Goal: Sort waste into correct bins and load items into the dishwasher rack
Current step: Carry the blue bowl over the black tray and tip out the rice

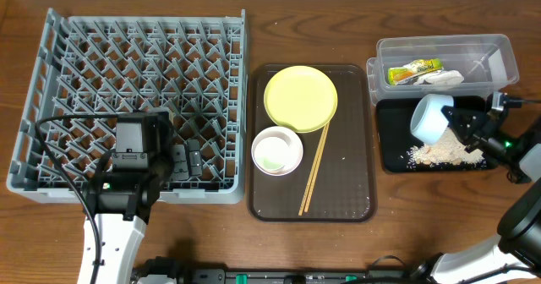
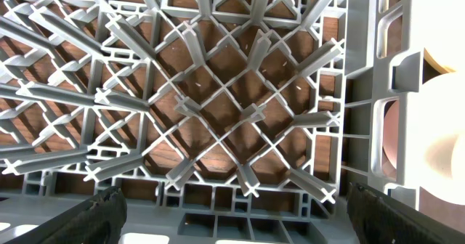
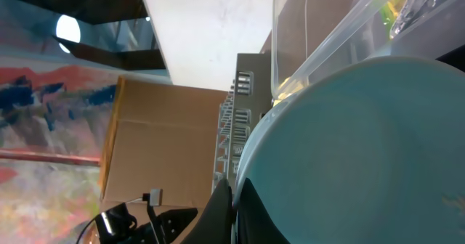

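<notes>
My right gripper is going to set the light blue bowl down on the yellow-green plate (image 1: 302,90) that sits on the brown serving tray.
The grey dishwasher rack (image 1: 127,56) stands at the left. My left gripper (image 1: 186,159) hangs open and empty over its front right corner; in the left wrist view the gripper (image 2: 232,208) spans the rack's lattice (image 2: 218,106). My right gripper (image 1: 454,119) is shut on the rim of the light blue bowl (image 1: 428,117), tilted on its side above the black tray (image 1: 393,149) that holds rice scraps (image 1: 441,153). In the right wrist view the gripper (image 3: 233,204) pinches the bowl (image 3: 363,149). The clear tub (image 1: 499,47) holds the wrapper (image 1: 414,70) and crumpled paper (image 1: 445,79). The white cup stands in the whitish-pink bowl.
The brown serving tray (image 1: 347,191) in the middle carries the yellow-green plate (image 1: 300,98), the whitish-pink bowl (image 1: 277,150) and the chopsticks (image 1: 315,167). The clear tub sits directly behind the black tray. Cables trail from both arms near the table's front edge.
</notes>
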